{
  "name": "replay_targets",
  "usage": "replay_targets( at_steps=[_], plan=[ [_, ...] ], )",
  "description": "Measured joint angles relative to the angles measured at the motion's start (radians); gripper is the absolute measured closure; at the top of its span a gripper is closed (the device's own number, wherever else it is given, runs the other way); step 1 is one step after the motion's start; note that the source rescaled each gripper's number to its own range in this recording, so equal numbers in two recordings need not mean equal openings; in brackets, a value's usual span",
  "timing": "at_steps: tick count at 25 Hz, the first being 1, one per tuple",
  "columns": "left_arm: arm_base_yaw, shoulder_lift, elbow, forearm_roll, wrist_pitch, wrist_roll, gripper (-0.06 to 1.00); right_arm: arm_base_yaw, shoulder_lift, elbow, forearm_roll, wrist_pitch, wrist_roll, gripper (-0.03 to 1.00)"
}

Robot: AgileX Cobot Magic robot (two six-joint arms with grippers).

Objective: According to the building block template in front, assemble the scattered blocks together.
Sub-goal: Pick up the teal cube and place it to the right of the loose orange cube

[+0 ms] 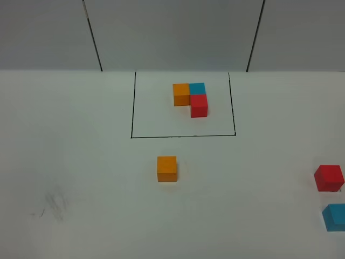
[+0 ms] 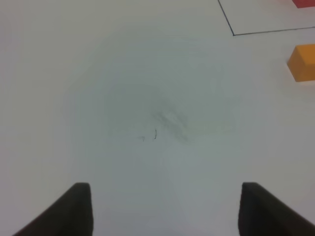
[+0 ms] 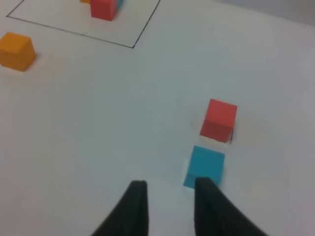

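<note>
My right gripper is to close on the sides of the scattered teal-blue cube [image 1: 335, 217] [image 3: 205, 167], the one in front of the scattered red cube.
The building block template [image 1: 190, 97] is an L of orange, teal-blue and red cubes inside a black-line rectangle [image 1: 183, 136] at the back middle. The scattered blocks are apart: the orange cube [image 1: 166, 169] sits in front of the frame, the red cube [image 1: 329, 178] and the teal-blue cube [image 1: 335, 217] at the right edge. My left gripper [image 2: 165, 211] is wide open over bare table, with the orange cube [image 2: 302, 62] far off to its side. My right gripper [image 3: 170, 206] is narrowly open and empty, one fingertip [image 3: 209, 196] just short of the teal-blue cube [image 3: 204, 167], and the red cube [image 3: 219, 119] lies beyond it.
The table is white, with faint grey scuff marks [image 1: 54, 205] at the front left, also seen under the left gripper [image 2: 170, 123]. A grey back wall with two dark seams [image 1: 92, 32] rises behind the table. Neither arm shows in the exterior high view.
</note>
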Motion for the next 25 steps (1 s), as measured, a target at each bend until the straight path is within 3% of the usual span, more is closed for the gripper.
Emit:
replay_targets(
  at_steps=[7,25],
  plan=[
    [0.000,0.000,0.001,0.000,0.000,0.000,0.60,0.000,0.000,0.000,0.000,0.000,0.000,0.97],
    [0.000,0.000,0.001,-0.001,0.000,0.000,0.60,0.000,0.000,0.000,0.000,0.000,0.000,0.97]
  ],
)
